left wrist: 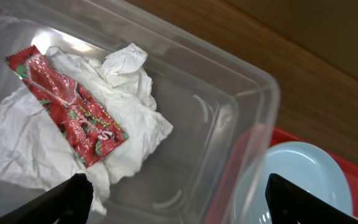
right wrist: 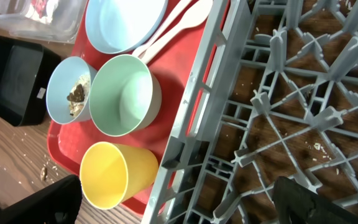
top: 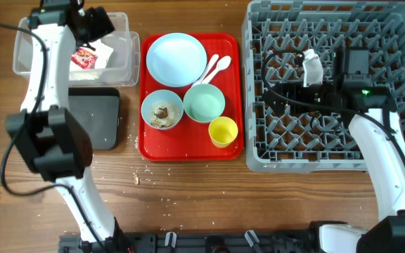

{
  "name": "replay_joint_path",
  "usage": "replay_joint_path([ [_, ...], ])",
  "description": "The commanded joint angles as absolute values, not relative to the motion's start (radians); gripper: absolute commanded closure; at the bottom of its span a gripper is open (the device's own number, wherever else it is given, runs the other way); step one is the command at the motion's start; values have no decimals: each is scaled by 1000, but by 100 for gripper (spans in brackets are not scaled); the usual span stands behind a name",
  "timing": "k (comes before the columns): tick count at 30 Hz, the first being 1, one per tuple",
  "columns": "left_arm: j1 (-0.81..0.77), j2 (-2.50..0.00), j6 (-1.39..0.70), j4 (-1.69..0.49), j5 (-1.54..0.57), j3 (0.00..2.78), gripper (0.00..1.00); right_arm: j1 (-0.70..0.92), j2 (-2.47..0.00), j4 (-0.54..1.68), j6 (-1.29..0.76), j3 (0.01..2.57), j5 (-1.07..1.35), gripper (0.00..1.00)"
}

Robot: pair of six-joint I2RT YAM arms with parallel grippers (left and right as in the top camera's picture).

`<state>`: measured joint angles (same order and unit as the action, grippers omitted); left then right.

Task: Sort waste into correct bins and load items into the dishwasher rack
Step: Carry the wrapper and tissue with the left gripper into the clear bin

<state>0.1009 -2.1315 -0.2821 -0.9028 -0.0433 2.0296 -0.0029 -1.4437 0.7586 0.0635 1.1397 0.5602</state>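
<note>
I need to next move my left gripper over to the bowl with food scraps and close it on the bowl's rim (top: 181, 103) beside the empty bowl.
The red snack wrapper (top: 84, 57) (left wrist: 67, 106) lies on crumpled white paper (left wrist: 126, 81) inside the clear tub (top: 30, 53) (left wrist: 253, 87). My left gripper (top: 93, 24) (left wrist: 179, 205) is open and empty above the tub. On the red tray (top: 188, 151) are the pale blue plate (top: 176, 58), a bowl with food scraps (top: 162, 109) (right wrist: 72, 92), an empty bowl (top: 204, 102) (right wrist: 124, 94), the yellow cup (top: 223, 131) (right wrist: 114, 174), and the white fork and spoon (top: 216, 67). My right gripper (top: 266, 95) (right wrist: 179, 208) is open and empty over the left edge of the grey rack (top: 336, 158) (right wrist: 291, 112).
The shallow black tray (top: 93, 116) (right wrist: 17, 78) sits in front of the clear tub. Crumbs (top: 137, 179) lie on the wooden table in front of the red tray. The plate also shows past the tub wall in the left wrist view (left wrist: 297, 180).
</note>
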Motion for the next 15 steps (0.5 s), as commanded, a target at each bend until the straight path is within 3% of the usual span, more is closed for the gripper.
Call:
replay_joint_path([
  [1,90,-1998,-208,-891,-60,2031,7,2,-1448,752,52,1159,558,0],
  [5,62,-1973,-196,-1019,-218,2031,14,2,-1448,760,52,1159,558,0],
  [11,-92,-1893,-186,-1507,-220,2028,14,2,-1448,756,52,1159,558,0],
  [15,-209,-1895,-190,-1505,-215,1944,14,2,-1448,762,50,1159,559,4],
])
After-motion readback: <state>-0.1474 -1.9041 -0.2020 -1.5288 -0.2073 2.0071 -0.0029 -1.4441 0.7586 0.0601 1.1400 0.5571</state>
